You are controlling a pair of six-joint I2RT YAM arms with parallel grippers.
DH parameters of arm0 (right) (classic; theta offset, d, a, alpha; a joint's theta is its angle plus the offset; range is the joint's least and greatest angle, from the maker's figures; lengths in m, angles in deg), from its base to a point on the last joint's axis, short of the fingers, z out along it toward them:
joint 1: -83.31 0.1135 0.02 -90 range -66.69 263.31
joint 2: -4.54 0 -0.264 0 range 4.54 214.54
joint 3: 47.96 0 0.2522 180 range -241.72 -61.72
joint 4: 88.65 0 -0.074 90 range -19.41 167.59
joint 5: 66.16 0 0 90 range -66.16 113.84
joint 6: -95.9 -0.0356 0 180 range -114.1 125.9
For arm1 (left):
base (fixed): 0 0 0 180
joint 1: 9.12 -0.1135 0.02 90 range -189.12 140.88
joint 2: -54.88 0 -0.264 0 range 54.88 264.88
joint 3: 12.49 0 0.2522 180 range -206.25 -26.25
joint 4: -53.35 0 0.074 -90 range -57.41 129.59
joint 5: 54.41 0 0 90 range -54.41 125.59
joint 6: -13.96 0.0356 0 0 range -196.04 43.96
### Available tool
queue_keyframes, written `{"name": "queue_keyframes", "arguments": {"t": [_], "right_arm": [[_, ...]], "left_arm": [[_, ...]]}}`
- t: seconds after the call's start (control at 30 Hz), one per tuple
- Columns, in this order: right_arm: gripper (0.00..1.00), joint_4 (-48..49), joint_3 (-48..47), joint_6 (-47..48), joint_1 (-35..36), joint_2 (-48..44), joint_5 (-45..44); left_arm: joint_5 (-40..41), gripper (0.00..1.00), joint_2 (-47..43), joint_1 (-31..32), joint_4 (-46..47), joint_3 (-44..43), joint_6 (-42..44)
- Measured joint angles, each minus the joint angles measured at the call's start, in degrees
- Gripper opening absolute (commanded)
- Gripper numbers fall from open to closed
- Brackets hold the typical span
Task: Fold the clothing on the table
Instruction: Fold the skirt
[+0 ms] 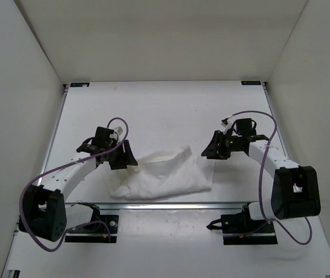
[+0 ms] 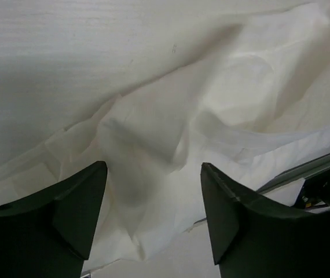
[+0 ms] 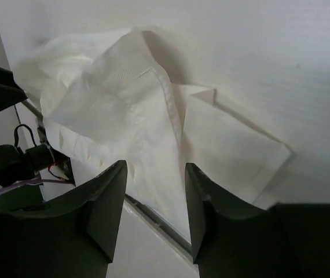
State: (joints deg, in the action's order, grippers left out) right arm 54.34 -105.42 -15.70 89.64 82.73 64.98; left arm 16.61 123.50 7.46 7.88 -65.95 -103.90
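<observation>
The clothing's near edge lies close to the metal rail, so the robot's left gripper needs to grab the clothing's crumpled end [image 1: 118, 185] and pull it away before folding.
The white clothing [image 1: 162, 174] lies crumpled and partly folded on the table [image 1: 165, 110], close to its near edge. My left gripper [image 1: 128, 157] hovers at the clothing's left end, its jaws open. In the left wrist view the wrinkled fabric [image 2: 211, 116] lies below the spread left gripper [image 2: 153, 166], and nothing is between the fingers. My right gripper [image 1: 208, 152] hangs just off the clothing's right end, also open. In the right wrist view, the right gripper [image 3: 155, 167] is empty above a folded, hemmed flap of the clothing [image 3: 124, 98].
A metal rail [image 1: 171, 205] runs along the table's near edge, right beside the clothing, and also shows as the rail [image 2: 310, 168] and the rail [image 3: 153, 217]. Both arm bases [image 1: 90, 227] are bolted just past it. White walls close in the left, right and far sides.
</observation>
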Motion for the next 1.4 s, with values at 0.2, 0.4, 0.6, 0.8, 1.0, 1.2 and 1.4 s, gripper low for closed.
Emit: {"name": "queue_keyframes", "arguments": {"t": [0.2,0.4,0.6,0.8,1.0,1.2,1.4], "right_arm": [[0.6,0.0,-6.0,2.3,-0.4,4.9,-0.3],[0.62,-1.7,-9.9,5.6,1.4,6.1,-1.6],[0.42,-5.0,-8.7,8.3,2.0,6.6,-3.7],[0.45,-6.3,-8.2,9.2,2.3,7.2,-4.6],[0.42,-7.5,-8.3,10.3,4.4,10.9,-5.0],[0.41,-6.4,-9.0,10.3,5.8,12.9,-4.6],[0.51,-5.8,-10.2,10.5,6.5,17.6,-4.9]], "left_arm": [[2.1,0.99,7.0,-0.3,-1.4,-6.9,1.4],[4.0,0.96,4.8,-1.4,-3.6,-11.0,3.1],[6.6,0.22,-4.8,-1.4,-8.4,-6.5,1.4],[5.2,0.11,-8.7,0.5,-11.4,-0.8,-0.9],[0.9,0.06,-6.1,2.8,-10.0,0.5,-1.0],[0.1,0.0,4.3,5.4,-8.5,0.8,0.1],[3.8,0.0,8.2,4.2,-9.2,1.7,0.2]]}}
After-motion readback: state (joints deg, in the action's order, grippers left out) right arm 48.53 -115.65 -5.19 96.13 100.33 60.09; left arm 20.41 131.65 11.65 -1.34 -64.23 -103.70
